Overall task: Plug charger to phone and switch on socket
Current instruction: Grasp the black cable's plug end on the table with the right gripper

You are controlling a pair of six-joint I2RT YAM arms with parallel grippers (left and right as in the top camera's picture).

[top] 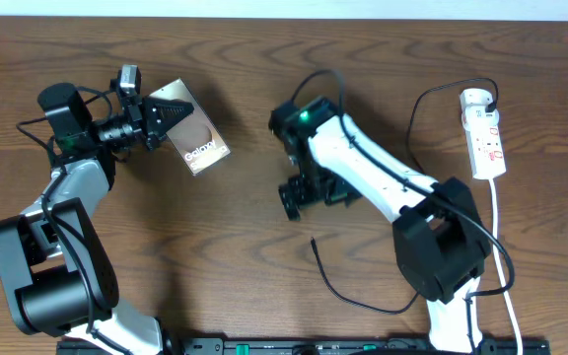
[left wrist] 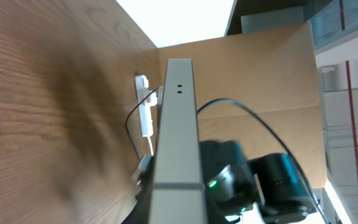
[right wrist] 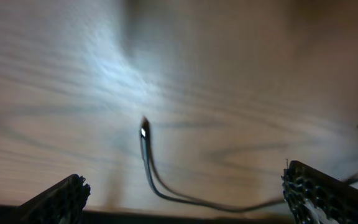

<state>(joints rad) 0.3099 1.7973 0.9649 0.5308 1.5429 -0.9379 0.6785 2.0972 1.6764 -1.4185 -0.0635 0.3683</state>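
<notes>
The robot's right gripper should grab the charger by its plug's black body (top: 315, 248) (right wrist: 146, 149), just behind the metal tip of the plug.
The phone (top: 201, 141), shiny grey-brown with white "Galaxy" lettering, is held tilted above the table's left part, with my left gripper (top: 169, 111) shut on its far end. The left wrist view shows the phone (left wrist: 178, 124) edge-on, running straight out from the jaws. The charger (top: 363, 301), a thin black cable, lies on the wood with its plug tip (top: 313, 241) free. My right gripper (top: 312, 197) hangs open just above that tip. In the right wrist view the plug tip (right wrist: 144, 129) lies between the spread fingers (right wrist: 61, 200). The socket (top: 484, 131) lies at the far right.
The socket's white cord (top: 501, 247) runs down the right side toward the front edge. The socket (left wrist: 143, 107) also shows beyond the phone in the left wrist view, against a brown cardboard wall (left wrist: 260, 74). The right arm (top: 383, 182) reaches across the middle of the table.
</notes>
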